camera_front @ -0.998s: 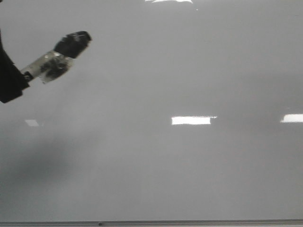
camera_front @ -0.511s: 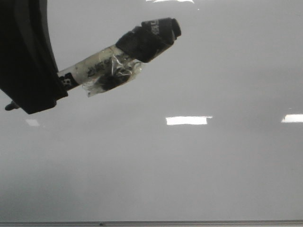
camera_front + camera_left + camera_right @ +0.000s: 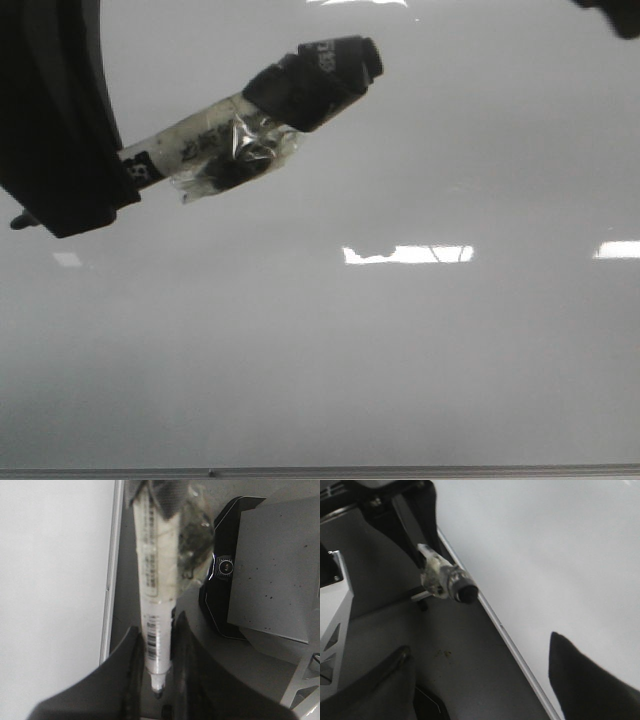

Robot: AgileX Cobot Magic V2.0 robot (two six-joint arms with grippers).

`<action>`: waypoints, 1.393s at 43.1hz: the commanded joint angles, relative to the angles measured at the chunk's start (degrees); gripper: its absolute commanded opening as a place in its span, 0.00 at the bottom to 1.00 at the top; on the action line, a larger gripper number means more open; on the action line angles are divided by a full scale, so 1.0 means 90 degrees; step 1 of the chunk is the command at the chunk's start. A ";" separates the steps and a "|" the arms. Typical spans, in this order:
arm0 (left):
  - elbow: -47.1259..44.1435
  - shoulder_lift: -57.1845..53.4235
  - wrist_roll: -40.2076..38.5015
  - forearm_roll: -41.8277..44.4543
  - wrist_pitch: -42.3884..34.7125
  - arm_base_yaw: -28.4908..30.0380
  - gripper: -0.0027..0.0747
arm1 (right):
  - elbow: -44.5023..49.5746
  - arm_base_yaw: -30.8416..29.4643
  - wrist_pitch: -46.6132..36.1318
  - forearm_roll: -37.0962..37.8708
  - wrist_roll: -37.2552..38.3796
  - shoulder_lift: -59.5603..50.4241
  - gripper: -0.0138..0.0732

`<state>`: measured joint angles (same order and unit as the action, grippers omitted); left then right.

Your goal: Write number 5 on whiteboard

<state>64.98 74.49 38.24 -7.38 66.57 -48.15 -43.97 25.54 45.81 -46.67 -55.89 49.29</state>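
The marker's writing tip is on my left gripper's side. So my right gripper should close on the marker's thick black end (image 3: 308, 84) (image 3: 461, 585).
The whiteboard (image 3: 400, 350) is a glossy pale grey board that fills the front view, with a thin rail (image 3: 400, 470) along its near edge. No number 5 shows on it. My left gripper (image 3: 118, 180) is shut on a marker (image 3: 215, 145), a white barrel wrapped in clear tape, with its black end (image 3: 330, 70) pointing away from the gripper, above the board. In the left wrist view the marker (image 3: 155, 580) sits between the fingers of the left gripper (image 3: 157, 627). My right gripper (image 3: 485, 675) is wide open and empty over the board's rail (image 3: 510, 640). It faces the marker (image 3: 445, 577).
Bright rectangular light reflections (image 3: 405, 254) lie on the board. Beside the board, off its rail, is dark grey floor (image 3: 460, 670). A black device (image 3: 220, 575) and a grey box (image 3: 275, 565) lie there. A dark bit of my right arm (image 3: 615, 12) shows at the front view's top right corner.
My left gripper has come in from the left with the marker, then stayed nearly still. A dark bit of the right arm has appeared at the top right, and the central reflection has shifted.
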 commanded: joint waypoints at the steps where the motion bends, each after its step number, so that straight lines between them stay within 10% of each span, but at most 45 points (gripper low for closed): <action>1: 0.0202 -0.0201 0.0005 -0.0127 -0.0219 -0.0047 0.01 | -0.0532 0.0191 -0.0176 -0.0665 -0.0663 0.0621 0.82; 25: 0.0202 -0.0201 0.0005 -0.0127 -0.0234 -0.0047 0.01 | -0.1620 0.1106 0.0237 -0.0867 -0.0987 0.2676 0.78; 40: 0.0202 -0.0201 0.0005 -0.0127 -0.0234 -0.0047 0.01 | -0.1620 0.1106 0.0342 -0.0637 -0.0987 0.2683 0.09; 48: 0.0202 -0.0201 0.0005 -0.0127 -0.0246 -0.0047 0.01 | -0.1620 0.1100 0.0276 -0.0555 -0.0987 0.2683 0.08; 52: 0.0202 -0.0201 -0.0009 -0.0127 -0.0255 -0.0047 0.12 | -0.1620 0.1078 0.0230 -0.0535 -0.0987 0.2683 0.08; 60: 0.0202 -0.0201 -0.0307 -0.0126 -0.0435 -0.0047 0.63 | -0.1620 0.0853 0.0307 -0.0534 -0.0981 0.2683 0.08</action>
<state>64.98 74.49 37.63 -7.35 65.37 -48.15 -56.74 34.30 48.97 -49.69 -63.98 74.67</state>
